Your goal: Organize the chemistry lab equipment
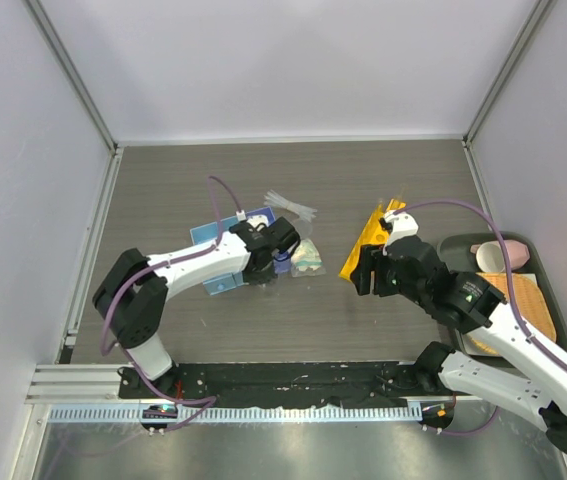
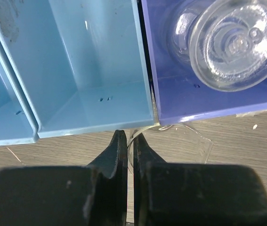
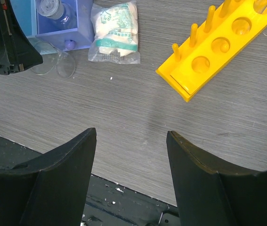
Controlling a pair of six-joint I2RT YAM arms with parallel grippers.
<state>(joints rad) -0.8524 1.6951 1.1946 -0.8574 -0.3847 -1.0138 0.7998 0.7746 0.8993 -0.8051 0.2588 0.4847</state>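
The clear beaker will go down in the far end of the purple box (image 1: pixel 262 226) from my left gripper.
My left gripper (image 2: pixel 129 141) is shut on the thin rim of a clear beaker, low over the table just in front of a light blue box (image 2: pixel 100 70). The beaker's clear wall reaches off to the right of the gripper. The purple box (image 2: pixel 208 99) to the right holds a clear glass flask (image 2: pixel 232 44). In the right wrist view both round ends of the beaker show by the left gripper (image 3: pixel 6 47). Further right are the packet (image 3: pixel 114 33) of green-beige contents and the yellow rack (image 3: pixel 218 42). My right gripper (image 3: pixel 131 136) hangs open over bare table, near the rack's (image 1: pixel 373 240) near end.
Thin clear tubes (image 1: pixel 291 207) lie behind the packet (image 1: pixel 308 257). A dark tray (image 1: pixel 463 245) at the right holds a pink cup (image 1: pixel 490 257) and an orange woven mat (image 1: pixel 523 305). The black base rail (image 3: pixel 124 193) runs along the near edge.
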